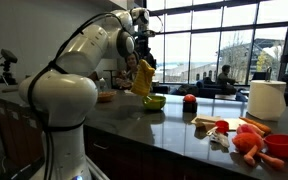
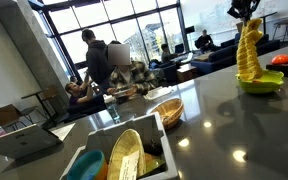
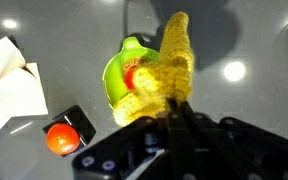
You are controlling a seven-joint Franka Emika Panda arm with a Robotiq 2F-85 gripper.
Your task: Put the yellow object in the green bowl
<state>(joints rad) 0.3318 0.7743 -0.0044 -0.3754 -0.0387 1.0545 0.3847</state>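
Next, my gripper lets go of the yellow object, which is to set it down on top of the red thing inside the green bowl (image 1: 154, 101) (image 3: 141, 80).
The yellow object (image 1: 142, 78) is a limp, knobbly bright-yellow piece that hangs from my gripper (image 1: 142, 56). In an exterior view its lower end (image 2: 248, 62) reaches the green bowl (image 2: 260, 84) and droops into it. In the wrist view the yellow object (image 3: 166, 68) stretches from my shut fingers (image 3: 174, 112) across the green bowl (image 3: 116, 78), which also holds something red. The bowl also shows on the dark counter in an exterior view (image 1: 155, 101).
On the dark counter lie a red ball (image 1: 189, 100), a red bowl (image 1: 282, 146) with orange carrot-like toys (image 1: 248, 144), a white roll (image 1: 267, 100) and white paper (image 3: 12, 95). A bin with a teal bowl (image 2: 124, 156) and a wicker basket (image 2: 166, 112) stand near the counter's end.
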